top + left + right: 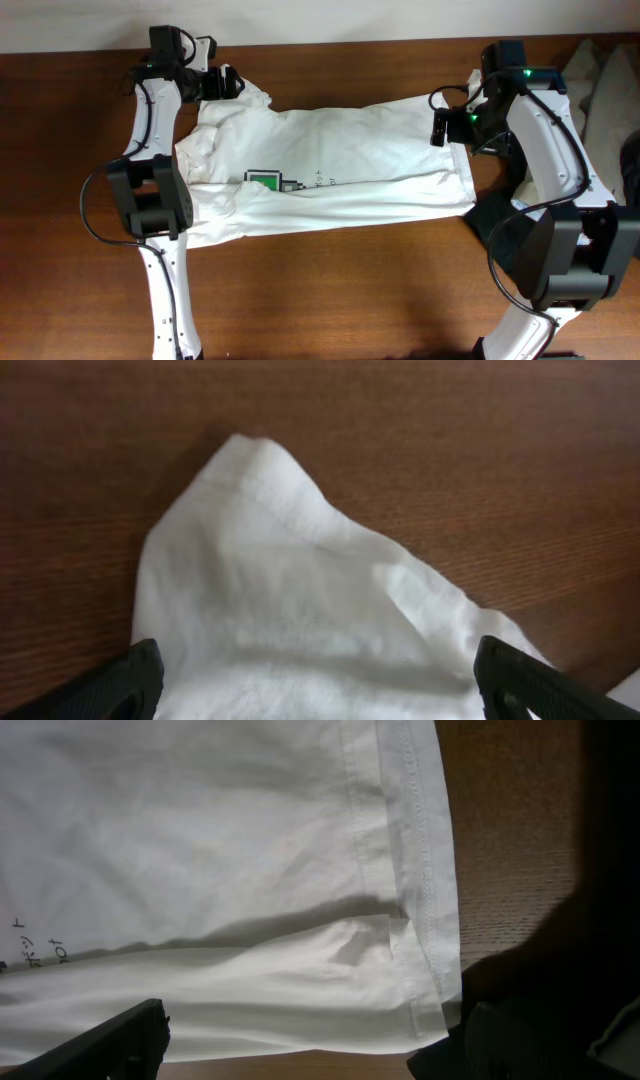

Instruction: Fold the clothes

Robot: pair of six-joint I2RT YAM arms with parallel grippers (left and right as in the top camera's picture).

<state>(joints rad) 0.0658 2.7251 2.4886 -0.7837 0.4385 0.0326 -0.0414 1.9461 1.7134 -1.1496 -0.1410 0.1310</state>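
Note:
The white T-shirt is next for my right gripper, which should move to the hem's far corner (442, 100) and close there, ready to fold it toward the T-shirt's near side.
The white T-shirt (330, 165) lies spread sideways on the brown table, with its green square logo (265, 181) and a line of small dark print near the middle. My left gripper (228, 84) is open over the shirt's far left corner; in the left wrist view its fingers (318, 685) straddle a white sleeve tip (290, 590). My right gripper (443, 128) is open over the shirt's hem at the far right; in the right wrist view its fingers (310, 1040) span the stitched hem edge (415, 900).
A beige-grey garment (600, 85) is piled at the far right edge. A black garment (500, 215) lies under the right arm beside the shirt's hem. Bare wood table (350, 290) lies in front of the shirt.

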